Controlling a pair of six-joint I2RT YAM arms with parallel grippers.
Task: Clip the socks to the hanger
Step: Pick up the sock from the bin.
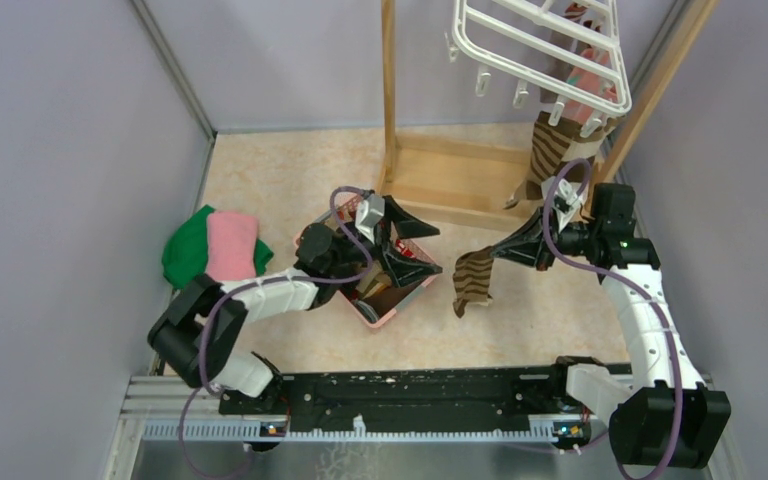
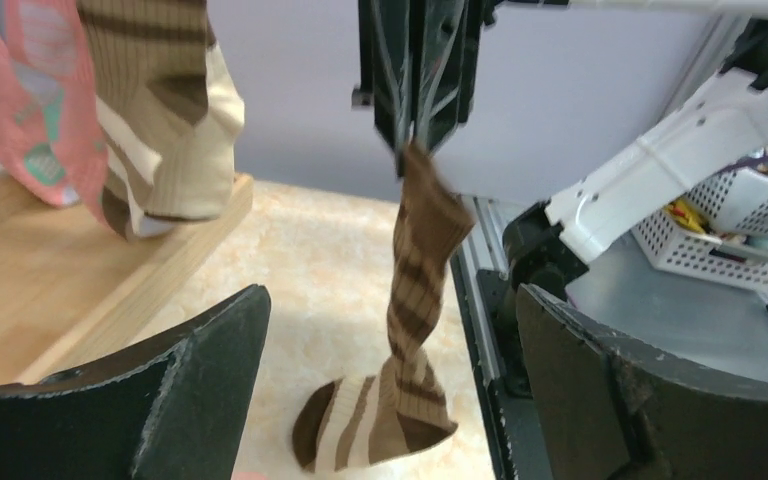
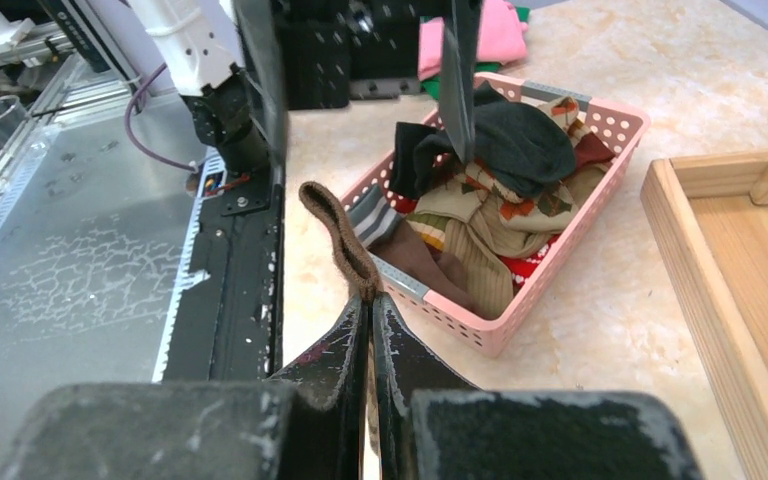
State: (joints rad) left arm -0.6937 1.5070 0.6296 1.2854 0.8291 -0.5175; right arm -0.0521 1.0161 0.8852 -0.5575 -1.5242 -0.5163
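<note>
The sock's cuff bends crooked past my right gripper's fingers, so my left gripper will take its loose end (image 3: 316,198) while my right gripper retakes the cuff.
My right gripper (image 1: 500,252) is shut on the cuff of a brown/cream striped sock (image 1: 473,282), which hangs free above the floor, right of the basket. In the right wrist view the jaws (image 3: 370,305) pinch the brown cuff (image 3: 338,232). My left gripper (image 1: 405,240) is open and empty over the basket, facing the hanging sock (image 2: 415,300); its fingers (image 2: 180,400) stand wide apart. The white hanger (image 1: 550,50) hangs at the top right. Another striped sock (image 1: 555,150) and a pink sock (image 1: 592,78) are clipped under it. More socks (image 3: 500,190) lie in the basket.
The pink basket (image 1: 385,315) sits at the table's middle. The wooden stand (image 1: 460,180) holds the hanger, with its base behind the basket. Folded green and pink cloths (image 1: 215,245) lie at the left. A grey wall stands close on each side.
</note>
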